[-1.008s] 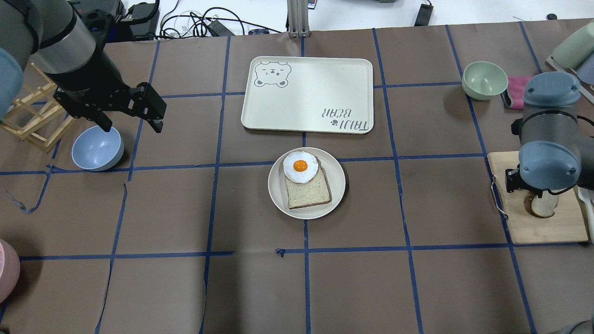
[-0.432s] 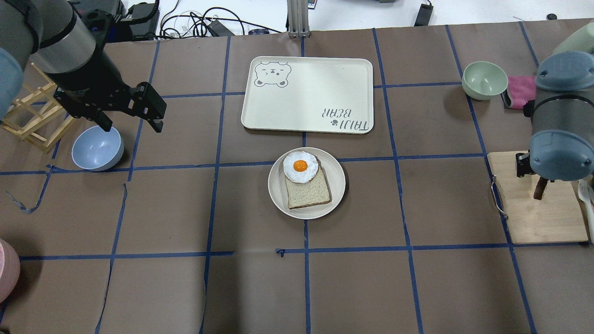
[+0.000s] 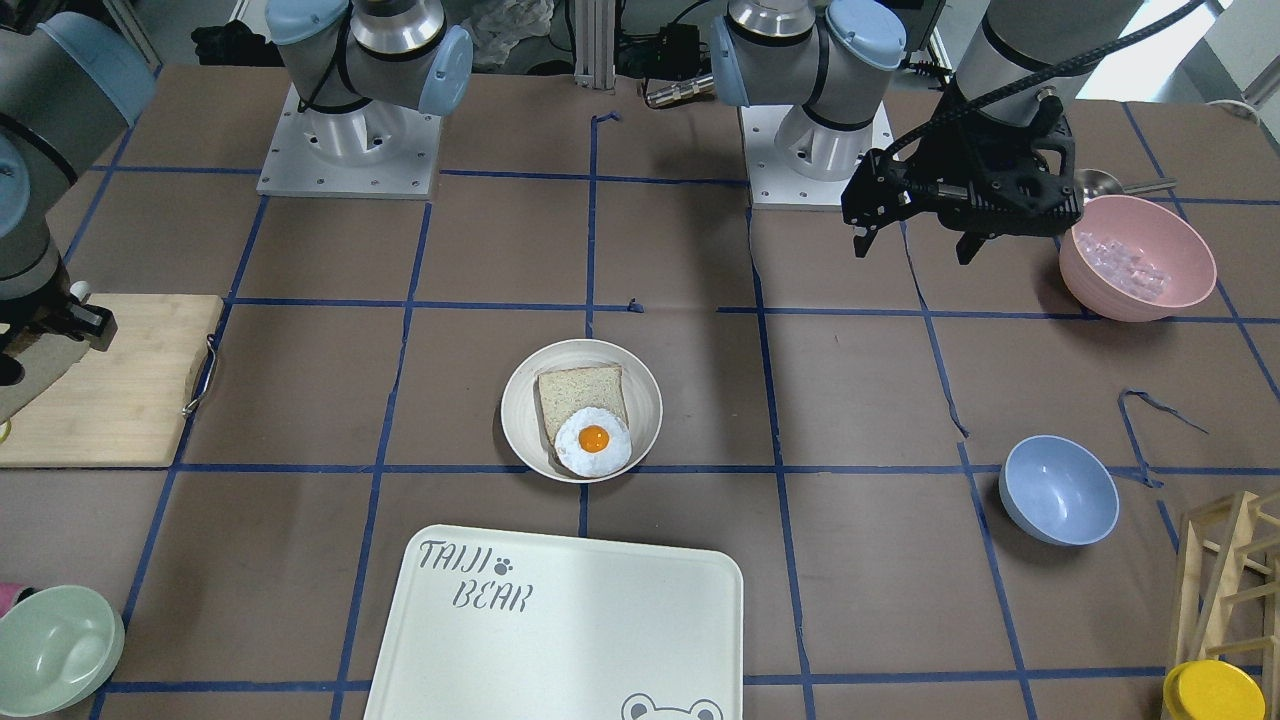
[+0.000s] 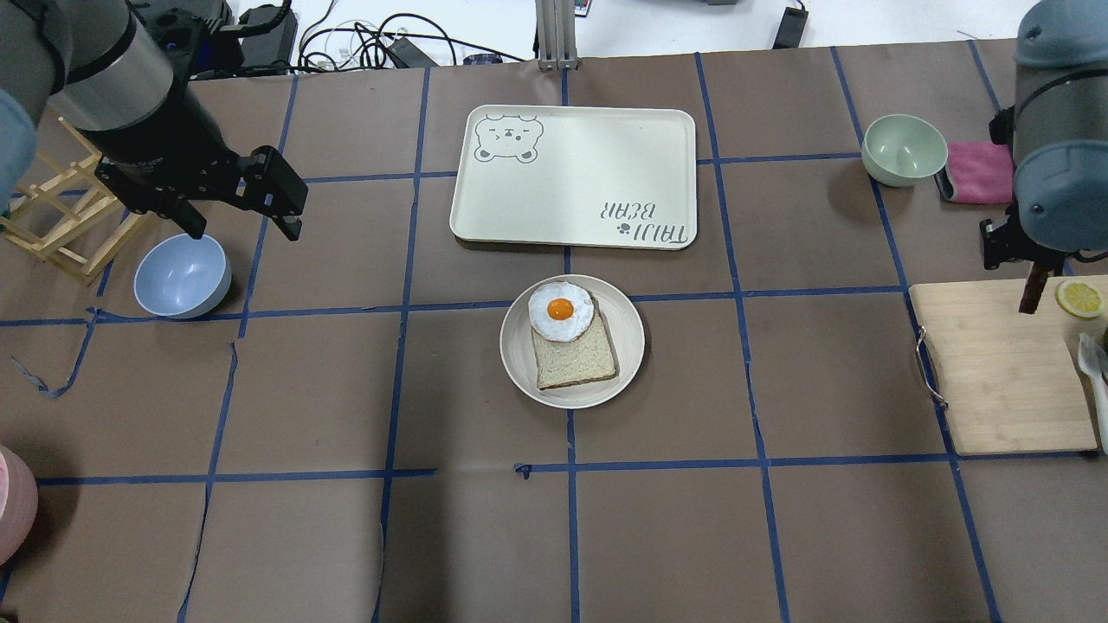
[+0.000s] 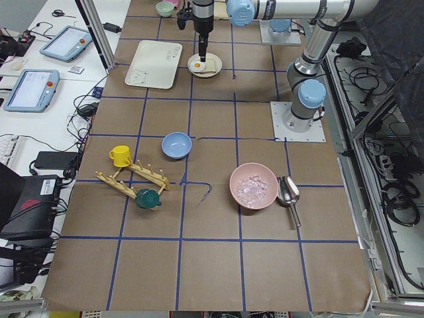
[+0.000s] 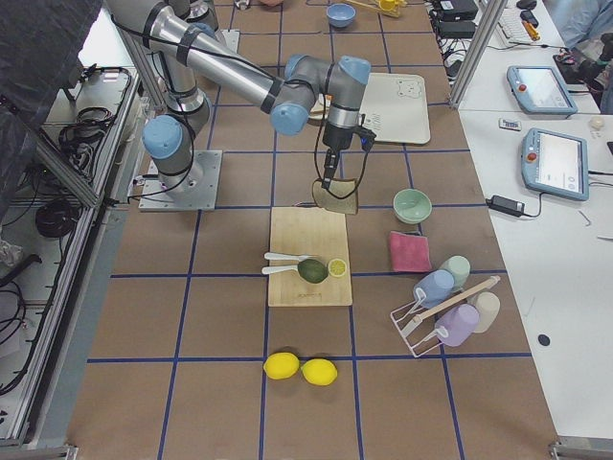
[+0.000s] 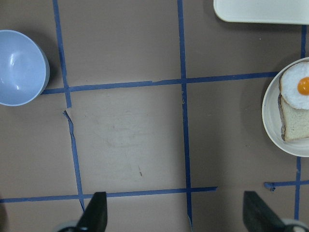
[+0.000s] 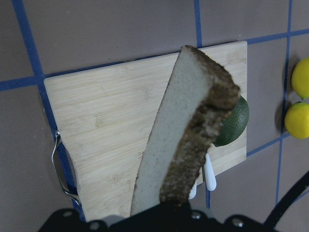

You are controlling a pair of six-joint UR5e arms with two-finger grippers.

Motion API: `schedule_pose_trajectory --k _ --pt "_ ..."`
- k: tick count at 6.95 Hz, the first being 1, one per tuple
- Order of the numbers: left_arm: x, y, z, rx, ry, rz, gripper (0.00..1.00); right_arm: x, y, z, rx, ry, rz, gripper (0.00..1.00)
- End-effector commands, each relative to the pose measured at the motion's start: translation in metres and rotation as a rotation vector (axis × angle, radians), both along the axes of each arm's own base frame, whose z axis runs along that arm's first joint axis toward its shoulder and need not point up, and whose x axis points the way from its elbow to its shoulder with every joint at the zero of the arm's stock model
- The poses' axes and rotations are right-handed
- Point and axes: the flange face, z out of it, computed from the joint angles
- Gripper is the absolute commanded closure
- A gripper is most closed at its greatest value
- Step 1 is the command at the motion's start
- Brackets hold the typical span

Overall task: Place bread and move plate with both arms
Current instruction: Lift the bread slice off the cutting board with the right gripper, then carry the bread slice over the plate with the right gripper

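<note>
The bread, now hanging above the board, will drop from my right gripper onto the fried egg [image 3: 596,421] on the cream plate.
The bread [image 8: 188,130], a slice with a dark brown crust, hangs edge-on in my shut right gripper [image 8: 166,207] above the far edge of the wooden cutting board [image 4: 995,381]. In the overhead view only its thin edge [image 4: 1032,291] shows under the right wrist. The cream plate [image 4: 630,346] sits mid-table. It holds a paler square slice [image 4: 576,355] with a fried egg [image 4: 561,311] on top. My left gripper [image 4: 244,230] is open and empty, hovering far left of the plate near the blue bowl [image 4: 182,277].
The TAIJI BEAR tray [image 4: 573,177] lies just beyond the plate. A green bowl [image 4: 905,149] and a pink cloth [image 4: 978,171] are far right. A lemon slice [image 4: 1079,298] lies on the board. A pink bowl of ice [image 3: 1137,257] and a wooden rack [image 4: 61,216] are on the left side.
My right arm has lifted the bread off the cutting board and carried it toward the board's far edge, now edge-on. The left arm has barely moved.
</note>
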Motion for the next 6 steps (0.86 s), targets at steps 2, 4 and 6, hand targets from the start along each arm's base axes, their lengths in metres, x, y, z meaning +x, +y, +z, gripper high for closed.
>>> schedule_pose_trajectory --k 2,4,6 --pt "0.0 0.0 -0.001 0.001 0.001 -0.001 0.0 0.142 -0.022 0.007 -0.069 -0.028 0.078 1.0" --pt "0.0 -0.001 -0.003 -0.002 0.001 -0.001 0.0 0.253 0.0 0.004 -0.123 -0.037 0.18 1.0" --pt "0.0 -0.002 -0.004 -0.001 0.0 -0.003 0.0 0.34 0.026 -0.012 -0.165 -0.079 0.184 1.0"
